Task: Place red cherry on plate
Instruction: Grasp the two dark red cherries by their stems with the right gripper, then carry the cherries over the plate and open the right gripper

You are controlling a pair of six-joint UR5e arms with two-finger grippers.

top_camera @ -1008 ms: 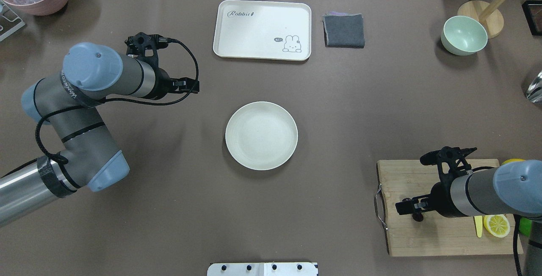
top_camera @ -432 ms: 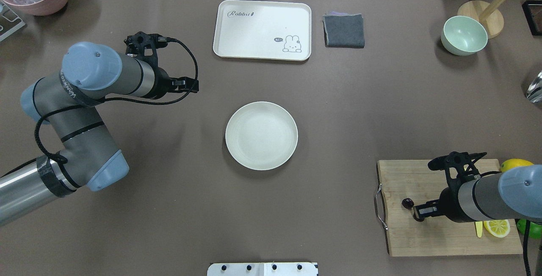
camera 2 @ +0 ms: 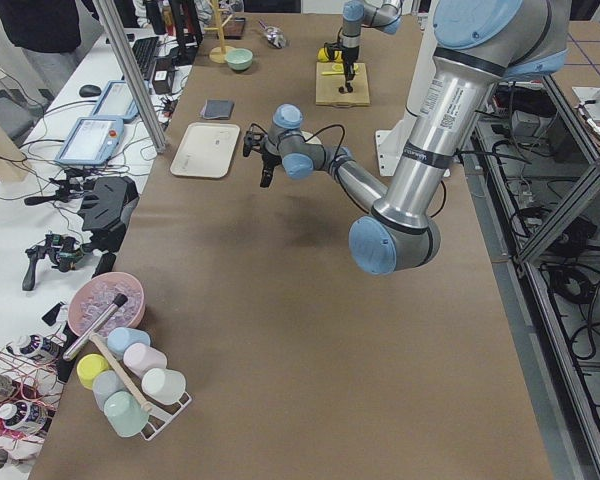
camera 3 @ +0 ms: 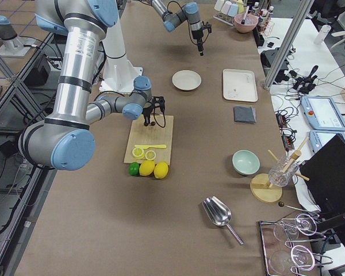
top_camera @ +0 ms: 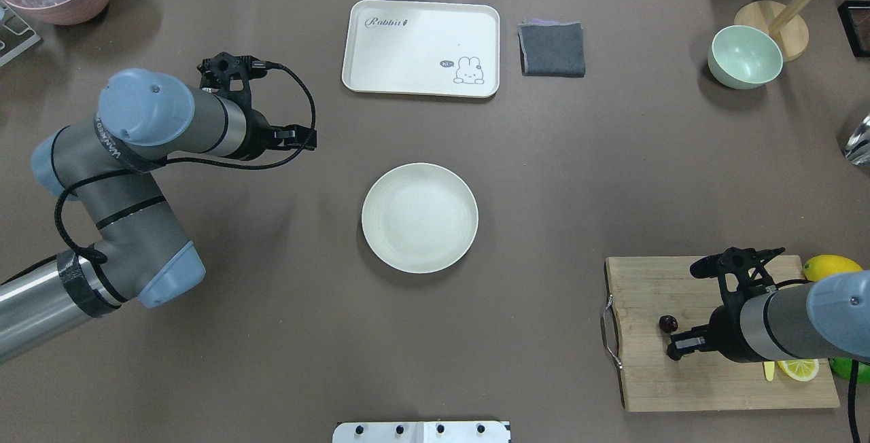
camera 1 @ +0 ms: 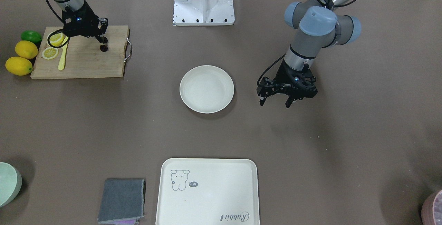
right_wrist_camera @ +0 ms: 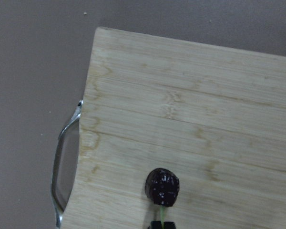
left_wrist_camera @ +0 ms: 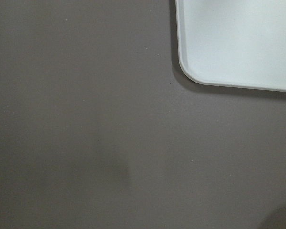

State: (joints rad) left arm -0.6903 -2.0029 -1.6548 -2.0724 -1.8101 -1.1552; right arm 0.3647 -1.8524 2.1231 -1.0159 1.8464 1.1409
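Note:
The red cherry will be set free by my right gripper, which is to let go of it in the middle of the round cream plate point(camera 1: 209, 88).
The red cherry point(right_wrist_camera: 163, 186) is a small dark fruit over the left part of the wooden cutting board point(top_camera: 652, 375). Its thin green stem runs back into the fingertips of my right gripper point(top_camera: 676, 348), which is shut on that stem. I cannot tell whether the cherry point(top_camera: 668, 323) touches the board. The round cream plate point(top_camera: 419, 217) sits bare at the table's centre, well to the left of the board. My left gripper point(camera 1: 275, 103) hovers open and holds nothing, beside the plate point(camera 1: 206, 88) on the robot's left.
Lemon slices point(camera 1: 50, 53) and a yellow knife point(camera 1: 62, 57) lie on the board, with whole lemons point(camera 1: 20, 65) and a lime point(camera 1: 31, 36) beside it. At the far side are a rabbit tray point(top_camera: 421, 47), a grey cloth point(top_camera: 552, 49) and a green bowl point(top_camera: 744, 57).
My right gripper has drawn back to the right across the board, and it has closed on the cherry's stem. The left arm has barely shifted.

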